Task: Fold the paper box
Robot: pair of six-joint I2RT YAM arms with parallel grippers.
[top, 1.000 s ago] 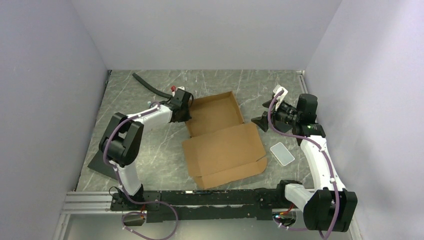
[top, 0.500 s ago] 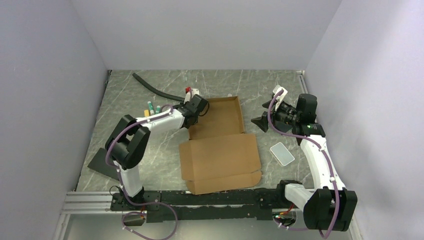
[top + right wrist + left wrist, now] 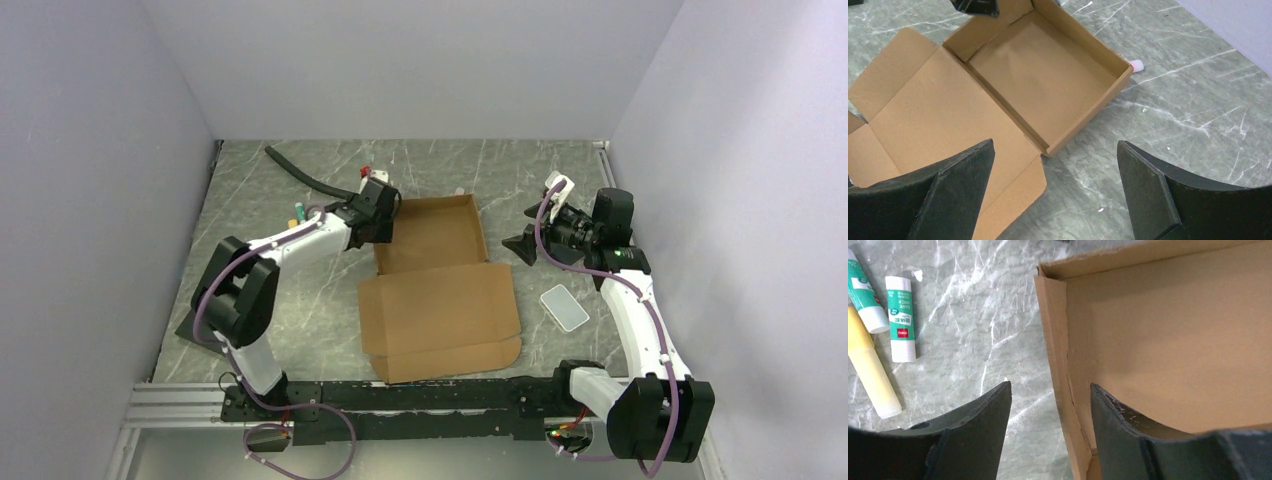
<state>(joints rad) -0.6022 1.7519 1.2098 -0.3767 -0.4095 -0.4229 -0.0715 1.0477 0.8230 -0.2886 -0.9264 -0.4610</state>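
Note:
The lid panel points toward me. Next, my left gripper takes the tray's far side (image 3: 432, 200) and swings the lid panel around toward my right gripper.
The paper box (image 3: 440, 290) is brown cardboard lying mid-table, its tray part (image 3: 1038, 95) formed with upright walls at the far end and its lid panel flat toward me. My left gripper (image 3: 380, 232) is at the tray's left wall. In the left wrist view it (image 3: 1050, 385) stands open astride that wall (image 3: 1055, 340), one finger outside over the table, the other inside the tray, with a gap on the outer side. My right gripper (image 3: 522, 245) hovers to the right of the box, wide open (image 3: 1055, 142) and holding nothing.
Glue sticks (image 3: 900, 320) and a yellow stick (image 3: 868, 365) lie just left of the tray. A black hose (image 3: 300, 172) lies at the back left. A translucent lid (image 3: 565, 307) rests right of the box, a black pad (image 3: 205, 330) at the left. Walls enclose three sides.
The left gripper, shut on the tray's left wall a second ago, turned the box square to the table, then opened and let the wall go. The right arm stayed still.

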